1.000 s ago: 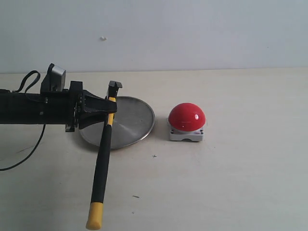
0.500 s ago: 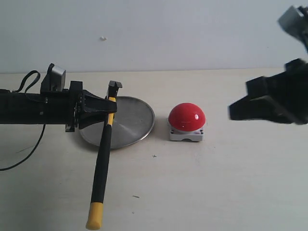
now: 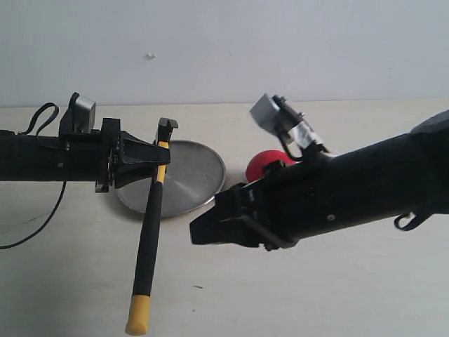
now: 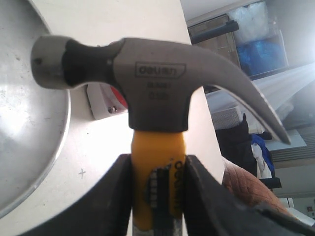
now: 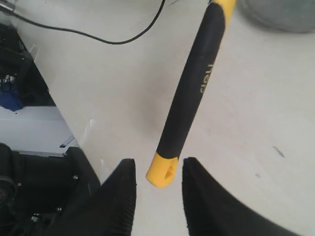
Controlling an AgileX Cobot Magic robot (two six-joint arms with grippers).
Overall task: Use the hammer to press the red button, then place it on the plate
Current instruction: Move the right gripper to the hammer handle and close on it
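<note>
The robot's right gripper should next close on the lower half of the hammer's black handle [image 3: 146,253] [image 5: 183,103], above its yellow end, while the left gripper holds the neck.
The hammer [image 3: 149,239] hangs tilted, its dark head [image 3: 167,127] up and its yellow end [image 3: 138,315] low at the front. My left gripper [image 3: 158,168] is shut on the hammer's yellow neck [image 4: 157,162], just under the head [image 4: 147,73]. The silver plate [image 3: 191,175] lies behind the hammer. The red button [image 3: 268,162] is partly hidden by my right arm; much of its red dome still [image 4: 117,97] shows above the arm. My right gripper [image 3: 199,230] is open, reaching left in front of the plate. In its wrist view the black handle [image 5: 192,93] and yellow end [image 5: 162,174] lie beyond the open right gripper [image 5: 157,166].
A black cable [image 3: 42,210] trails from the left arm over the table, also seen as the cable [image 5: 98,37] in the right wrist view. The table edge [image 5: 64,123] runs close to the hammer's yellow end. The plate's rim [image 5: 280,17] shows past the handle.
My right arm has swung in from the right, crossing in front of the red button and reaching toward the hammer's handle. The left arm and the hammer have not moved.
</note>
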